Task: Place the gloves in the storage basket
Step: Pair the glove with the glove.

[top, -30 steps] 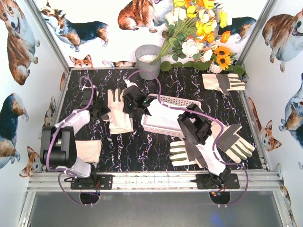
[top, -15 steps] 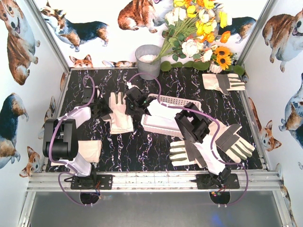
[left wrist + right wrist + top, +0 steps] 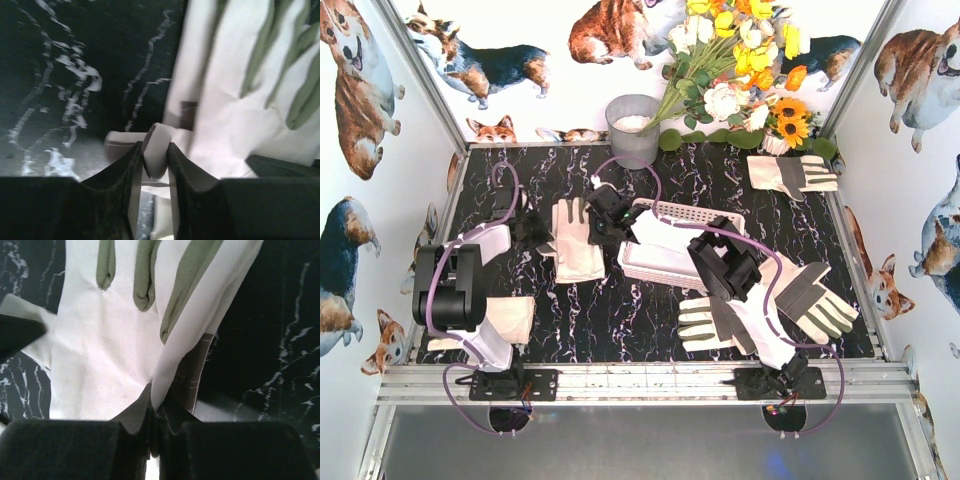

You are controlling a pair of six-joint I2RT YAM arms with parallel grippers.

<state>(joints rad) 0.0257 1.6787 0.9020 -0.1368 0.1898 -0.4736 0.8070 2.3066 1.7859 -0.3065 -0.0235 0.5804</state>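
The glove's thumb is bunched into a fold in the robot's left gripper, so that gripper should open and take the thumb nearer its tip (image 3: 114,144) to smooth it.
One of the gloves (image 3: 576,245) is spread just left of the storage basket (image 3: 695,213), its fingers pointing to the back. My left gripper (image 3: 542,232) is at its left edge. In the left wrist view, the left gripper (image 3: 156,150) is shut on a folded bit of the glove (image 3: 240,115) near the cuff. My right gripper (image 3: 595,222) reaches over the basket to the glove's right edge. In the right wrist view, the right gripper (image 3: 156,397) is shut tight on the hem of the glove (image 3: 110,350).
More gloves lie at the back right (image 3: 790,172), by the right arm (image 3: 705,322) and at the right (image 3: 815,295). A beige piece (image 3: 508,318) shows under the left arm. A grey bucket (image 3: 632,128) and flowers (image 3: 740,80) stand at the back.
The left arm's elbow has swung slightly toward the back and right. The held glove has shifted a little to the right. The right arm has edged left.
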